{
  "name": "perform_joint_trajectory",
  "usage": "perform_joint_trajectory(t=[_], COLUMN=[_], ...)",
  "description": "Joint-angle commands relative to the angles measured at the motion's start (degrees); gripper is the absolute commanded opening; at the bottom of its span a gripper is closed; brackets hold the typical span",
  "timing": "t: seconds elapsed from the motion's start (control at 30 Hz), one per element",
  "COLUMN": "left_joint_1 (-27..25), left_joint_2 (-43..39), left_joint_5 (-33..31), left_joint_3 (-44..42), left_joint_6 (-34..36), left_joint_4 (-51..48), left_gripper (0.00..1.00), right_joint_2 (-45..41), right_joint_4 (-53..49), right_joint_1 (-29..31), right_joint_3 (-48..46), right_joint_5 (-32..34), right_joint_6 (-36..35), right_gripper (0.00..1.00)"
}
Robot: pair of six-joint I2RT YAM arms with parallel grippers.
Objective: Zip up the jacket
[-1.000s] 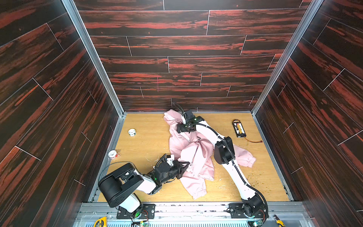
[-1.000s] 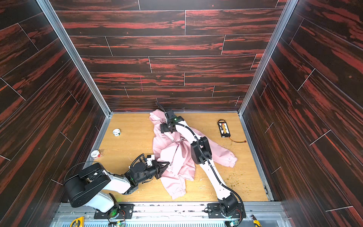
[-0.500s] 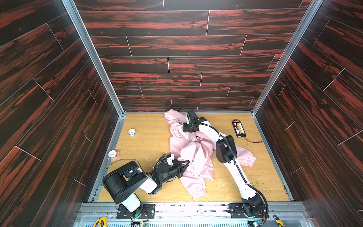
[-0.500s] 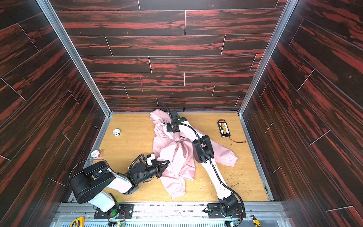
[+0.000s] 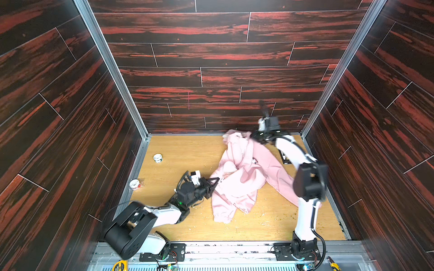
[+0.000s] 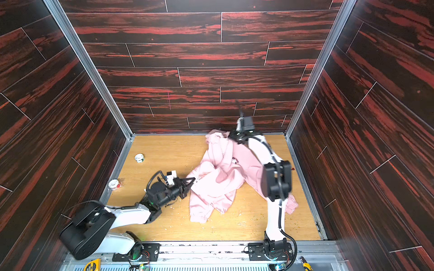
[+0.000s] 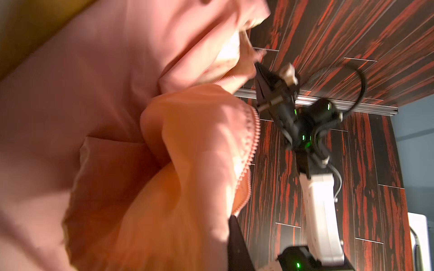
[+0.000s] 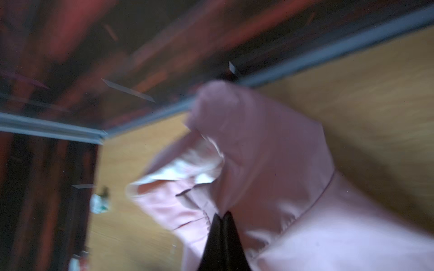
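My right gripper has the jacket's top edge to put down. It will first bring that edge back toward my base, away from the back wall, and then let go of it.
The pale pink jacket [image 5: 242, 178] [image 6: 218, 180] lies crumpled on the wooden floor, right of centre, stretched between both grippers. A small dark logo [image 5: 254, 160] faces up. My left gripper [image 5: 217, 180] [image 6: 193, 179] is shut on the jacket's near left edge. In the left wrist view the fabric [image 7: 94, 117] covers the jaws, and an open run of zipper teeth [image 7: 249, 150] shows. My right gripper [image 5: 253, 136] [image 6: 231, 135] is at the back wall, shut on the jacket's top edge by the hood. The right wrist view is blurred but shows its tips [image 8: 222, 214] together on fabric [image 8: 270, 152].
Two tape rolls [image 5: 158, 158] [image 5: 134, 183] lie on the floor at the left. A black device [image 5: 285, 159] is partly hidden behind the right arm. Dark wood-pattern walls enclose three sides, and a yellow tape measure [image 5: 119, 266] sits on the front rail.
The right gripper shut on the jacket's top and pulled it right and toward the back wall. The left gripper, still shut on the fabric, moved a little away from the front.
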Motion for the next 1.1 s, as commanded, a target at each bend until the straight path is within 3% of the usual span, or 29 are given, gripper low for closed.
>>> perform_joint_trajectory(t=[0.0, 0.23, 0.37, 0.47, 0.53, 0.63, 0.73, 0.83, 0.93, 1.07], left_joint_1=[4.1, 11.6, 15.3, 19.4, 22.3, 25.3, 26.0, 25.9, 24.4, 21.4], left_joint_2=[-5.1, -8.0, -6.0, -4.7, -4.2, -2.5, -0.1, 1.9, 0.4, -3.5], left_joint_5=[5.2, 11.0, 14.3, 16.2, 17.2, 18.9, 20.9, 24.9, 24.6, 23.1], left_joint_3=[4.7, 17.2, 24.2, 27.6, 29.8, 34.6, 40.0, 42.4, 37.9, 27.7], left_joint_6=[6.1, 13.4, 15.6, 15.9, 15.9, 16.5, 18.5, 18.9, 19.1, 20.0], left_joint_4=[-12.5, -28.9, -33.5, -34.7, -35.3, -37.1, -40.2, -42.6, -42.4, -43.5], left_gripper=[0.0, 0.0, 0.0, 0.0, 0.0, 0.0, 0.0, 0.0, 0.0, 0.0], right_joint_2=[-6.4, -7.9, -7.8, -9.8, -12.8, -19.8, -27.0, -33.0, -37.1, -38.7], right_joint_4=[5.3, 7.7, 9.3, 11.8, 13.5, 21.1, 27.8, 29.3, 32.5, 30.6], right_joint_1=[-2.0, -2.9, -3.1, -3.7, -3.9, -3.9, -3.4, -0.8, 2.4, 6.7], right_joint_3=[-1.7, 8.6, 14.1, 12.0, 6.6, -8.8, -26.3, -41.2, -54.9, -64.8], right_joint_5=[-7.0, -15.1, -16.0, -15.7, -14.6, -13.7, -13.4, -10.8, -7.5, -6.5], right_joint_6=[5.5, 14.1, 18.1, 20.5, 20.9, 24.4, 27.3, 25.2, 24.7, 20.3], right_gripper=[0.0, 0.0, 0.0, 0.0, 0.0, 0.0, 0.0, 0.0, 0.0, 0.02])
